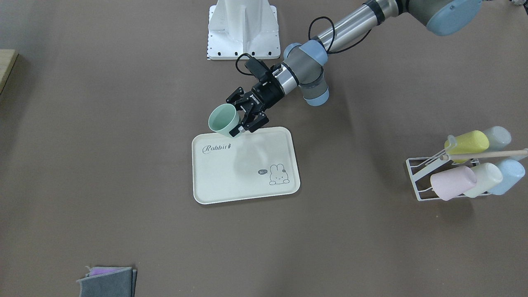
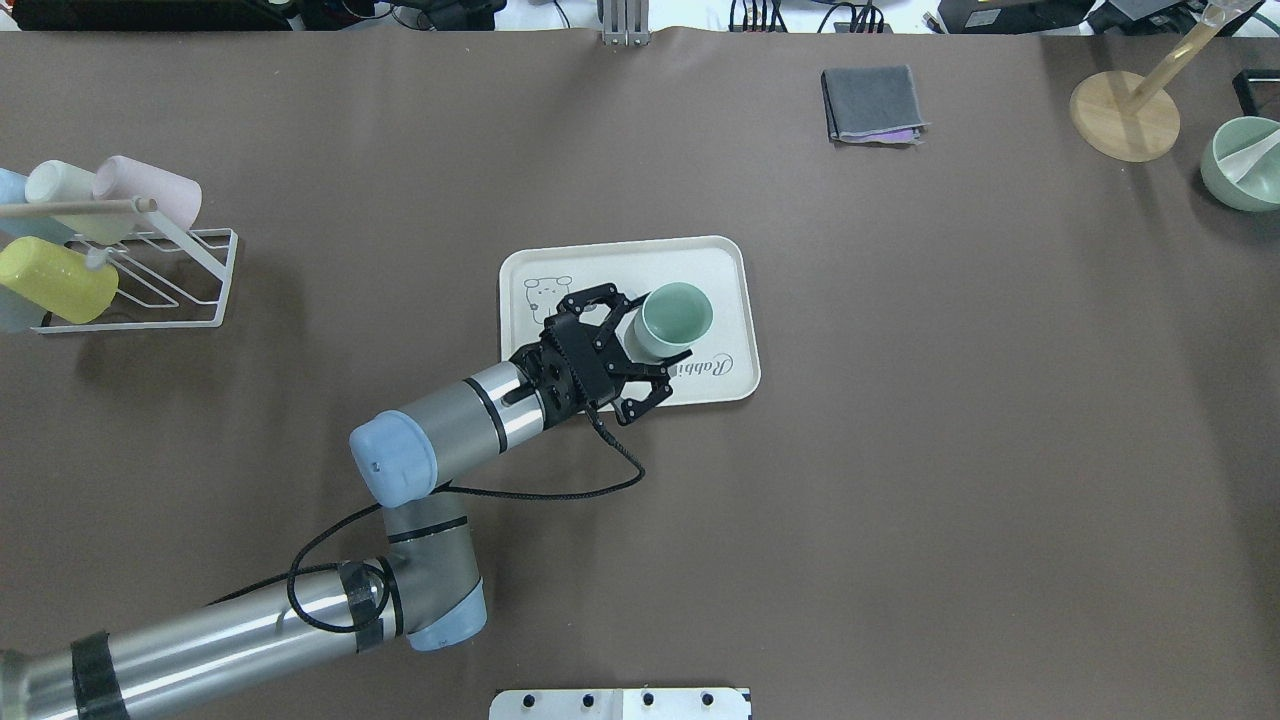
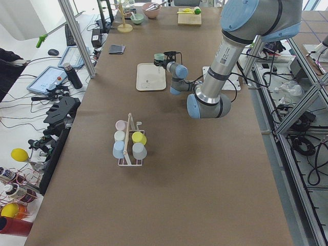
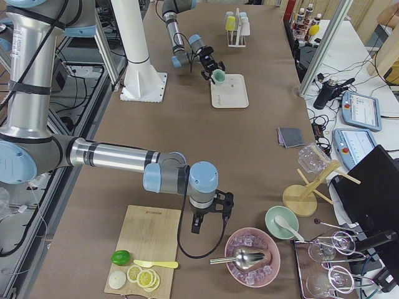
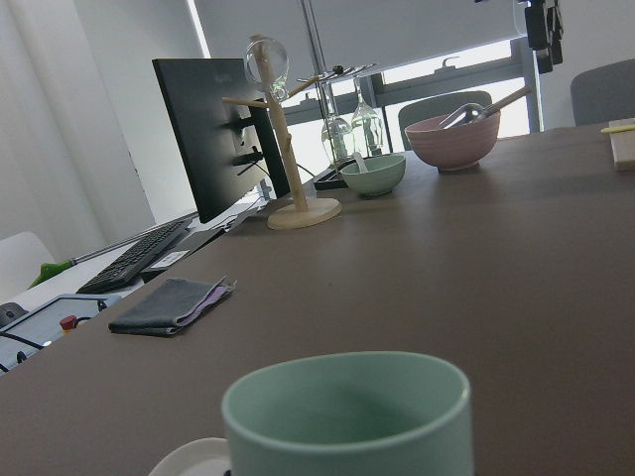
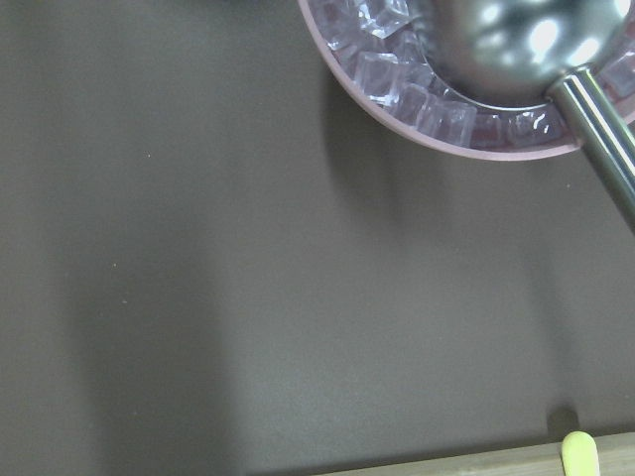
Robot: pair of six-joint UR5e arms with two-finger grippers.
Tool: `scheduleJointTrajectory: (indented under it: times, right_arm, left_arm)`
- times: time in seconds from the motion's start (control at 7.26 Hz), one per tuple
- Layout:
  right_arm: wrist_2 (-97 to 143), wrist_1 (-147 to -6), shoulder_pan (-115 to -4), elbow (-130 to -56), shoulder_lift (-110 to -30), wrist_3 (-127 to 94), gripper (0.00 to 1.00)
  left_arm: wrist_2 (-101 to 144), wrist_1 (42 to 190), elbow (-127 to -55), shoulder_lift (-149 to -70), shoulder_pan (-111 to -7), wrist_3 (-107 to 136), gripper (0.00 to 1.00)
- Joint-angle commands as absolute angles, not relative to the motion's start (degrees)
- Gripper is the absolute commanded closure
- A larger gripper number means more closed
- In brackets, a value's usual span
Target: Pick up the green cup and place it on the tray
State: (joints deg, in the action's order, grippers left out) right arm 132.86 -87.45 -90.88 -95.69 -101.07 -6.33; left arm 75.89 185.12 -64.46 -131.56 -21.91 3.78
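The robot's left gripper will release the green cup on the cream tray [image 1: 243, 158], between the "Rabbit" script and the bunny drawing.
My left gripper [image 1: 238, 122] is shut on the green cup [image 1: 224, 119], a mint tumbler held upright with its mouth facing up. It hangs above the back edge of the cream tray [image 1: 243, 183] with the "Rabbit" script and casts a shadow on it. In the overhead view the cup [image 2: 676, 316] sits over the tray [image 2: 610, 258] beside the gripper [image 2: 650, 330]. The cup's rim [image 5: 347, 397] fills the bottom of the left wrist view. My right gripper [image 4: 209, 224] points down at the table by a pink bowl; it is open.
A white wire rack [image 1: 418, 181] with several pastel cups stands on the robot's left [image 2: 190, 290]. A folded grey cloth [image 2: 872, 103], a wooden stand [image 2: 1125, 118] and a green bowl [image 2: 1245, 165] lie far across. A pink bowl of ice [image 6: 446, 99] and a cutting board [image 4: 149, 240] are near the right arm.
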Motion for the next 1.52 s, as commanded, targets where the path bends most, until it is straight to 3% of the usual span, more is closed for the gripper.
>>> scheduleJointTrajectory:
  times: [0.0,1.38]
  right_arm:
    - [133.94,-87.45,-90.88,-95.71,-101.25,-6.33,0.0]
    - [133.86,-87.36,-90.88,-95.98,-101.25,-6.24,0.0]
  left_arm:
    - [76.38,185.1,-61.79,-132.98,-25.22,3.87,0.91]
    - [77.26,185.54,-54.84,-134.74,-25.4,8.88,0.9]
